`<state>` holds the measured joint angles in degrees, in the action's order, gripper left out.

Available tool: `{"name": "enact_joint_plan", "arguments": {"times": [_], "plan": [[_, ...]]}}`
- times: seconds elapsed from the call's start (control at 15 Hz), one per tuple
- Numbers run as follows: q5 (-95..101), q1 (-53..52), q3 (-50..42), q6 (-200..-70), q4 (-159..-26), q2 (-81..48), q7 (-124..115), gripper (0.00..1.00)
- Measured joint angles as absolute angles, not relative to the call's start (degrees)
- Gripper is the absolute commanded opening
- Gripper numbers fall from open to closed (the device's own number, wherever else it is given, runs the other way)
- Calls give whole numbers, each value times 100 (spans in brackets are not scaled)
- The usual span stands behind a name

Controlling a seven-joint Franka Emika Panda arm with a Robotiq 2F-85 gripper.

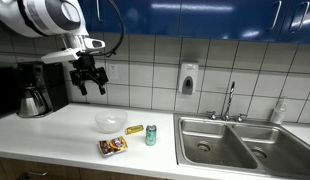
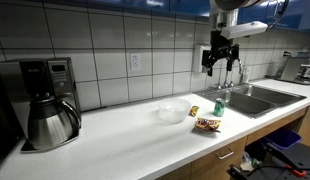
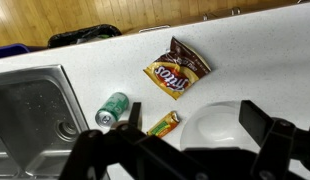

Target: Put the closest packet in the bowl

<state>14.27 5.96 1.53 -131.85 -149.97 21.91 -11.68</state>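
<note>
I need to next move my gripper to the middle [image 1: 113,146] [image 3: 178,71] of the brown and yellow snack packet near the counter's front edge and close it there.
A brown and yellow snack packet [image 1: 113,146] lies flat near the counter's front edge, also in an exterior view [image 2: 208,124] and in the wrist view [image 3: 178,70]. A smaller yellow-green packet [image 1: 134,130] lies between it and the bowl, seen in the wrist view too [image 3: 163,124]. The white bowl [image 1: 110,122] stands empty on the counter, also in an exterior view [image 2: 174,111] and in the wrist view [image 3: 217,125]. My gripper [image 1: 90,83] hangs high above the counter, open and empty; in the wrist view [image 3: 191,118] its fingers frame the bowl and small packet.
A green can [image 1: 151,135] stands upright by the packets, next to a steel double sink [image 1: 240,143] with a faucet [image 1: 231,100]. A coffee maker with a steel carafe [image 2: 50,120] stands at the counter's far end. A soap dispenser [image 1: 188,78] is on the tiled wall.
</note>
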Motion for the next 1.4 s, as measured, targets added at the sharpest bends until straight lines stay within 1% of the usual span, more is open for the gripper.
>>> {"name": "enact_joint_plan", "arguments": {"times": [0.6, 1.4], "plan": [[1489, 827, 153, -13686, -15280, 1713, -2060, 100], [2347, 1023, 13, -15112, -15459, 564, -3080, 100]]}}
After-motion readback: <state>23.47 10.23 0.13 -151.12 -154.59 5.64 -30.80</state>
